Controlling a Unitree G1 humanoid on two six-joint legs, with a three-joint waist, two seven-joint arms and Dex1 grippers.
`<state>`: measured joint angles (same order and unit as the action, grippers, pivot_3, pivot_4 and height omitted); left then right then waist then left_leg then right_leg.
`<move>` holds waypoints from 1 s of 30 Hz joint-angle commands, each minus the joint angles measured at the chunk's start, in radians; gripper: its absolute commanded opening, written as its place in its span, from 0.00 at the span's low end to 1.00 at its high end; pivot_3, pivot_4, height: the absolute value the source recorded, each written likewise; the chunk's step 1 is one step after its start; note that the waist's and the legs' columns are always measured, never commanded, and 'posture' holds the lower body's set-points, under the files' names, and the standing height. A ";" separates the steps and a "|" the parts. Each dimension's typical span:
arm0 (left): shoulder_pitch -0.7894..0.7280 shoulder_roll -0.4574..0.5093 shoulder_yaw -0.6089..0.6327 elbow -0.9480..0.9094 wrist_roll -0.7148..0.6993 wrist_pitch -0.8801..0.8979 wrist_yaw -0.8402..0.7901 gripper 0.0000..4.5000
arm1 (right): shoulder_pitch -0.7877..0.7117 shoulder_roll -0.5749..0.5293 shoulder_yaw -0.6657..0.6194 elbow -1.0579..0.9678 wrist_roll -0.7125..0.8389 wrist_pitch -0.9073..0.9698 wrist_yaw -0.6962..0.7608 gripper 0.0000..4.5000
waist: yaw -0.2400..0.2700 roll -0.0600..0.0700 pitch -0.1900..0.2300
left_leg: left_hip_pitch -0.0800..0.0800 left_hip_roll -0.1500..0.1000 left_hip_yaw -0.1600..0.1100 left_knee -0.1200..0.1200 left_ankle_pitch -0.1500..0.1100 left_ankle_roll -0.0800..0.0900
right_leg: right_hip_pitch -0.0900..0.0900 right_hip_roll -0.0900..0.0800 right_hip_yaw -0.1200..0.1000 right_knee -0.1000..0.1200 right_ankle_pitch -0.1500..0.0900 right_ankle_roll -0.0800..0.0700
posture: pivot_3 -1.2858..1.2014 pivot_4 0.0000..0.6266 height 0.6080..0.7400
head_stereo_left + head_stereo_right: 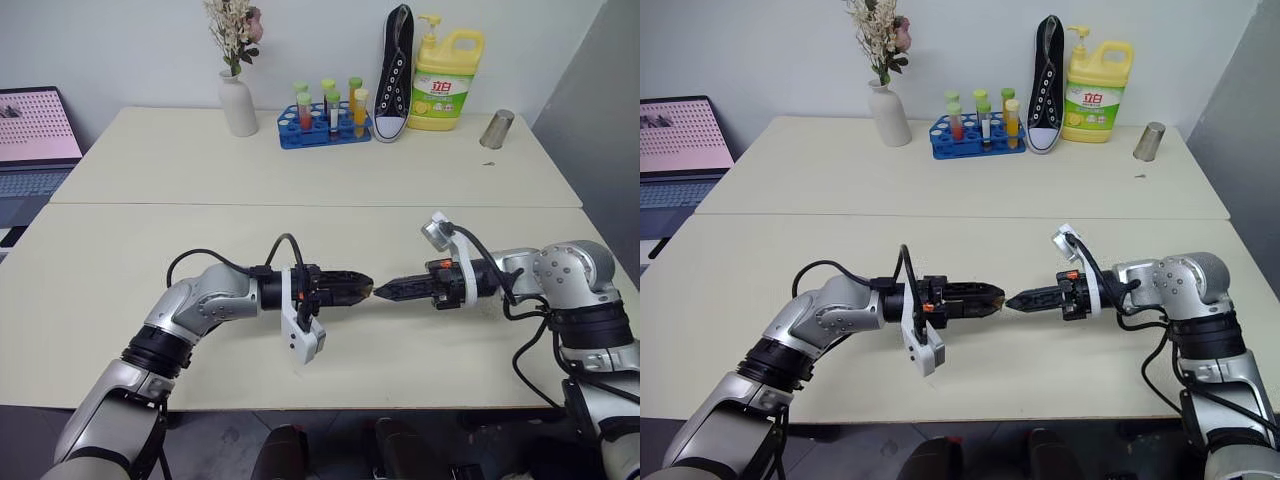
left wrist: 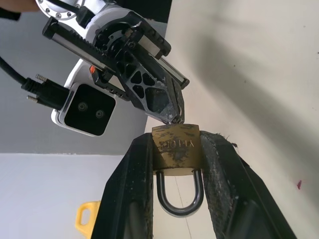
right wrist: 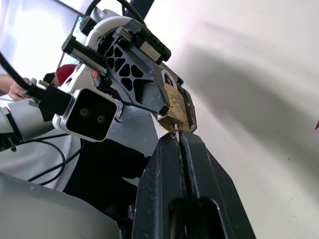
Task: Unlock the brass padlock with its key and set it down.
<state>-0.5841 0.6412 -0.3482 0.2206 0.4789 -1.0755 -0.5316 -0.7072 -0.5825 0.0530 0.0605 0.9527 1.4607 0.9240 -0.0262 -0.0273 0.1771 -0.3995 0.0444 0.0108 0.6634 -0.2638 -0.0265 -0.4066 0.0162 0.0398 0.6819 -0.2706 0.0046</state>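
The shackle points back, loose between my left gripper's fingers; once the shackle pops open, my right gripper needs to let go of the key, leaving it in the lock, and take the padlock's body [image 3: 176,107].
Above the near half of the table [image 1: 330,370], my two grippers meet tip to tip. The left gripper [image 1: 364,287] is shut on the brass padlock [image 2: 175,147], clamping its body between the two black fingers [image 2: 129,189]. The silvery shackle [image 2: 179,201] sits closed and points back toward the wrist. The right gripper [image 1: 386,291] is shut on the key [image 3: 175,129]. Just a thin sliver of the key shows at its fingertips, touching the padlock's [image 3: 175,107] bottom face. Whether the key is inside the keyhole I cannot tell.
Along the back of the table stand a white vase with flowers [image 1: 238,103], a blue rack of test tubes [image 1: 325,125], a black sneaker [image 1: 395,75], a yellow detergent bottle [image 1: 446,80] and a metal cup [image 1: 496,129]. A laptop [image 1: 35,140] sits at the far left.
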 commanded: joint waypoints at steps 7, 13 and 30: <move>0.024 0.007 -0.023 -0.033 0.013 -0.024 0.016 0.21 | -0.037 0.008 -0.055 -0.034 0.026 0.014 -0.006 0.00 | 0.000 0.000 0.000 | 0.000 0.000 0.000 0.000 0.000 0.000 | 0.000 0.000 0.000 0.000 0.000 0.000 | 0.52 0.24 1.00; 0.026 0.006 -0.027 -0.039 0.025 -0.031 0.021 0.21 | -0.037 0.020 -0.073 -0.034 0.042 0.057 -0.019 0.00 | 0.000 0.000 0.000 | 0.000 0.000 0.000 0.000 0.000 0.000 | 0.000 0.000 0.000 0.000 0.000 0.000 | 0.52 0.24 1.00; 0.035 0.001 -0.029 -0.037 0.044 -0.038 0.039 0.21 | -0.052 0.027 -0.066 -0.024 0.046 0.110 0.003 0.00 | 0.000 0.000 0.000 | 0.000 0.000 0.000 0.000 0.000 0.000 | 0.000 0.000 0.000 0.000 0.000 0.000 | 0.52 0.24 1.00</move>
<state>-0.5551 0.6428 -0.3500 0.2090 0.5098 -1.0965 -0.4903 -0.7210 -0.5579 0.0200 0.0615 0.9560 1.5783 0.8891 -0.0264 -0.0273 0.1771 -0.3999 0.0444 0.0106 0.6633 -0.2639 -0.0265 -0.4069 0.0159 0.0395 0.6819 -0.2706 0.0047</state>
